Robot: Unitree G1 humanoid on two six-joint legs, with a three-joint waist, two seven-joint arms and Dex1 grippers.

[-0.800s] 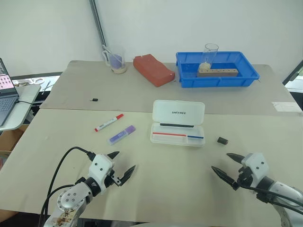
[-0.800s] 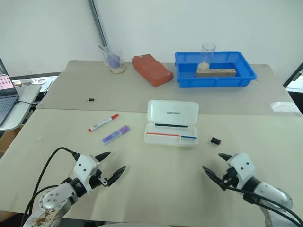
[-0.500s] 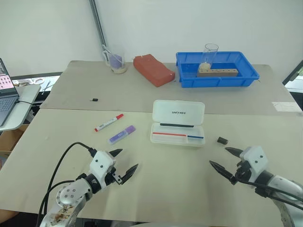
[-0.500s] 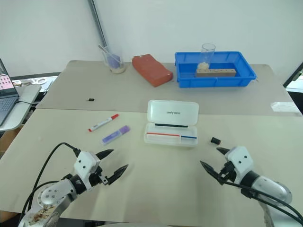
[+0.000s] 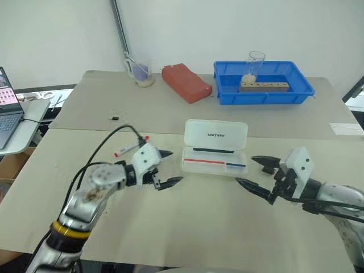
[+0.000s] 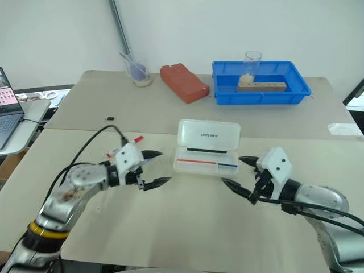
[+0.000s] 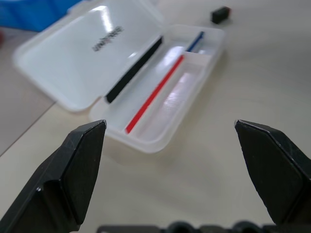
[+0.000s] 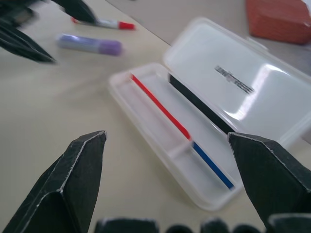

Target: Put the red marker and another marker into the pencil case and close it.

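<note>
The pencil case is far back with its lid across the table's seam, so next my left gripper takes the pencil case's front edge [image 5: 186, 171] and pulls it nearer first.
The pencil case [image 5: 215, 136] lies open mid-table, its lid leaning back, with a thin red strip and a blue strip along its tray's divider. The red marker [image 8: 104, 23] and the lavender marker [image 8: 90, 44] lie on the table to the case's left. From the head views, my left hand covers the lavender one and a small part of the red marker [image 5: 128, 149]. My left gripper [image 5: 173, 167] hangs open just left of the case, above the markers. To the right of the case my right gripper [image 5: 245, 170] is open too. Neither holds anything.
At the back stand a blue tray [image 5: 304, 89] with a wooden block and a glass, a red block [image 5: 186, 83] and a cup [image 5: 141, 73]. A small black piece [image 7: 221, 13] lies right of the case, another [image 5: 115, 118] at far left. A laptop [image 5: 8, 108] sits off the table's left.
Both arms have come up and forward from the table's near edge to flank the pencil case. The left hand now covers the lavender marker. Both grippers stay open.
</note>
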